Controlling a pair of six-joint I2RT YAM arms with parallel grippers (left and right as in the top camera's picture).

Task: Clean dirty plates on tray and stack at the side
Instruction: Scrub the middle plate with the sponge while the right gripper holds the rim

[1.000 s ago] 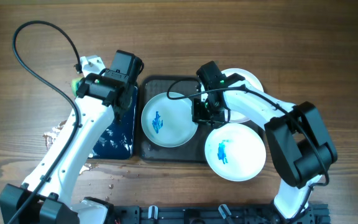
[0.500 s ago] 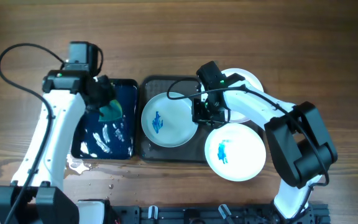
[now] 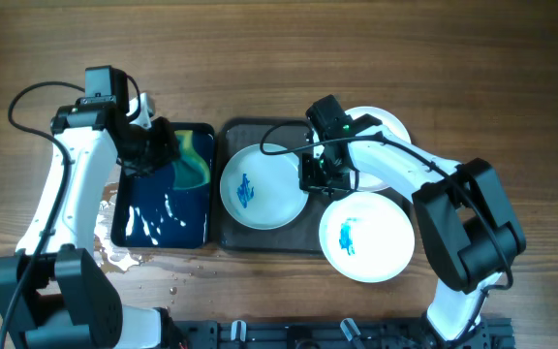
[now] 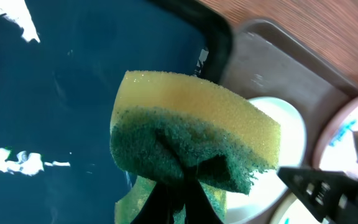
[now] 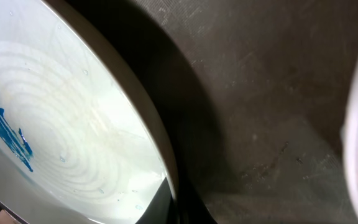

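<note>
My left gripper will let go of the sponge across the blue basin's rim (image 3: 213, 155) (image 4: 205, 93), where it meets the dark tray beside the plate.
A white plate with a blue mark (image 3: 260, 186) sits on the dark tray (image 3: 232, 233). My right gripper (image 3: 316, 174) is shut on this plate's right rim; the wrist view shows the plate (image 5: 61, 130) with my fingers (image 5: 176, 205) pinching its edge. My left gripper (image 3: 163, 153) is shut on a yellow and green sponge (image 3: 194, 163) and holds it over the right part of the blue water basin (image 3: 168, 208). In the left wrist view the sponge (image 4: 191, 137) fills the middle, above the fingertips (image 4: 179, 205). A second blue-marked plate (image 3: 366, 236) lies right of the tray.
Another white plate (image 3: 384, 126) lies behind the right arm, at the tray's right. Spilled water and foam (image 3: 114, 254) lie on the wooden table left of and below the basin. Cables run along the left arm.
My left arm has swung left and back, uncovering the basin, while the sponge moved right toward the basin's right edge. The right gripper and plates have not moved.
</note>
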